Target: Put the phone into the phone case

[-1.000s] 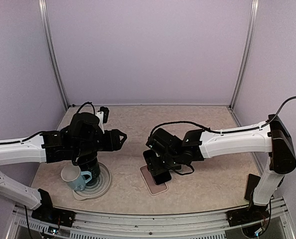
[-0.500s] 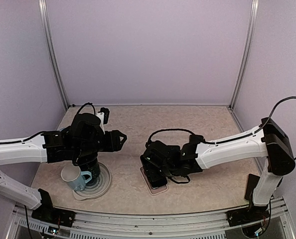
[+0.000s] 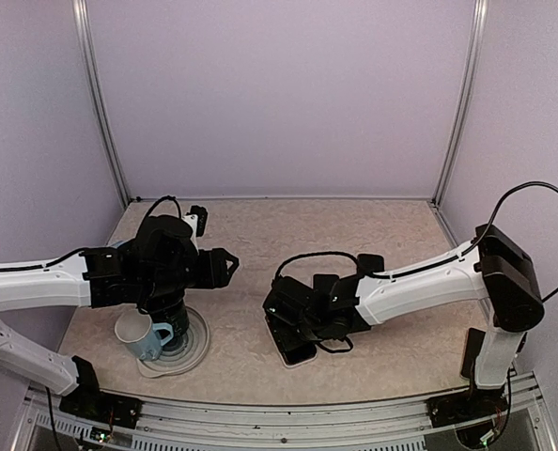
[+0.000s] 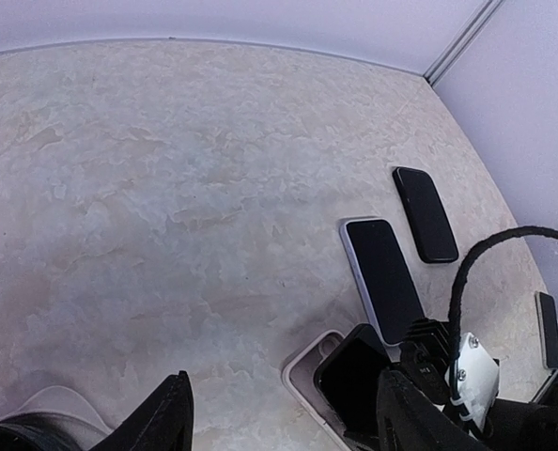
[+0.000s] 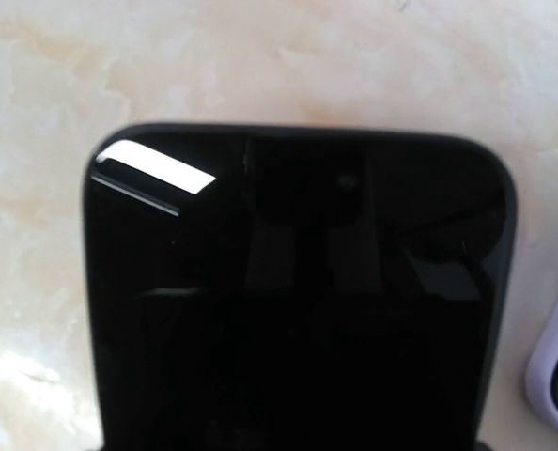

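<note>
The black phone, held tilted with its lower end in the case, will be let go by my right gripper inside the pale pink phone case [image 3: 285, 340], flat on the table.
The black phone [image 4: 349, 381] is held tilted in my right gripper [image 3: 293, 318], which is shut on it. Its lower end rests inside the pale pink phone case [image 4: 302, 374] lying flat on the table [image 4: 166, 188]. The case [image 3: 298, 355] shows in the top view just under the gripper. The phone's dark screen [image 5: 298, 301] fills the right wrist view and hides the fingers there. My left gripper [image 4: 283, 399] hovers open to the left of the case, with nothing between its fingers [image 4: 171, 418].
A phone in a light case [image 4: 382, 277] and a bare black phone [image 4: 426, 214] lie beyond the case; another phone [image 4: 549, 324] is at the right edge. A light blue mug [image 3: 146, 336] sits by a round grey disc [image 3: 194, 349] under the left arm.
My right gripper has moved down and toward the near left, bringing the phone onto the case. The left arm has stayed put.
</note>
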You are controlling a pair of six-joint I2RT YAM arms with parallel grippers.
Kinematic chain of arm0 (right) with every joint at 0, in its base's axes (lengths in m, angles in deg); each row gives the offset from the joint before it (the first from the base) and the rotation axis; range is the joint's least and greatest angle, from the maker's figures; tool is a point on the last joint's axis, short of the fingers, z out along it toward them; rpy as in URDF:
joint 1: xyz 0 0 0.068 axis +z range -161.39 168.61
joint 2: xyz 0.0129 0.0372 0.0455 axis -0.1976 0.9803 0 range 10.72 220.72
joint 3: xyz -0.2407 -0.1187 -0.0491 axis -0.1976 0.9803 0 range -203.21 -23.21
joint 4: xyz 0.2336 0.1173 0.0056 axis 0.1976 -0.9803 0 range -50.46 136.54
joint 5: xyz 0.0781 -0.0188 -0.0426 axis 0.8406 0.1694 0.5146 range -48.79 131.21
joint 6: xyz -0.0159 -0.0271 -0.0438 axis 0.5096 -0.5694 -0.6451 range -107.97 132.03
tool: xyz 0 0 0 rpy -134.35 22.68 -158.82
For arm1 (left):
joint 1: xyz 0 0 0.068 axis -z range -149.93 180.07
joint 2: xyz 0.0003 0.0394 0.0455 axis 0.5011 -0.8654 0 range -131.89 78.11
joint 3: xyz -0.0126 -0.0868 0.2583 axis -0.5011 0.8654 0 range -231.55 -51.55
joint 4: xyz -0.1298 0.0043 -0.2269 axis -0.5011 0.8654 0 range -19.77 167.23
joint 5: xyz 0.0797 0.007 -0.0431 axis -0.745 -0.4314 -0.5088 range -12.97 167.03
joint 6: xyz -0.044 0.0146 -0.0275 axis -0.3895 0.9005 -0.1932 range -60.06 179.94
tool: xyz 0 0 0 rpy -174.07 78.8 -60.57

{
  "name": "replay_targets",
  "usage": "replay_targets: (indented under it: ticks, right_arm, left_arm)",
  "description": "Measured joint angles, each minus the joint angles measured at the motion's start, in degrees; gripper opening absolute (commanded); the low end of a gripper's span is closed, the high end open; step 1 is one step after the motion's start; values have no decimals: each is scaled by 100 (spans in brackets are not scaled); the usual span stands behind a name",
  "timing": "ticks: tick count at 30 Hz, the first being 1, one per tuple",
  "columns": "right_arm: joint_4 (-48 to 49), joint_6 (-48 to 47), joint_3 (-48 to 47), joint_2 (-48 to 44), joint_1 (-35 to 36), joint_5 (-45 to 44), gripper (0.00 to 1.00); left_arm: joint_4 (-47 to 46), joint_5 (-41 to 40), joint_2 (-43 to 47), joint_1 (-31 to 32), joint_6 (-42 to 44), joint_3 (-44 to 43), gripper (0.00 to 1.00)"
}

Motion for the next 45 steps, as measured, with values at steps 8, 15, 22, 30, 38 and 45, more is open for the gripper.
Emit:
replay_targets:
  ticks: [8,15,22,30,38,45]
  right_arm:
    - [-413,168,-435,109,33,22,27]
    - [-590,249,-435,262,46,24,26]
    - [-549,166,-437,284,42,144,27]
    - [-649,61,-704,474,28,435,27]
    - [-684,68,-708,520,-26,638,36]
    - [-981,46,-986,745,-68,754,68]
  left_arm:
    - [7,2,-76,-63,22,0,66]
    - [15,4,-125,-74,39,0,66]
    - [15,7,-125,-74,39,55,66]
    - [22,4,-125,-101,39,63,66]
    - [35,4,-125,-127,39,61,66]
    - [76,4,-125,-127,39,63,66]
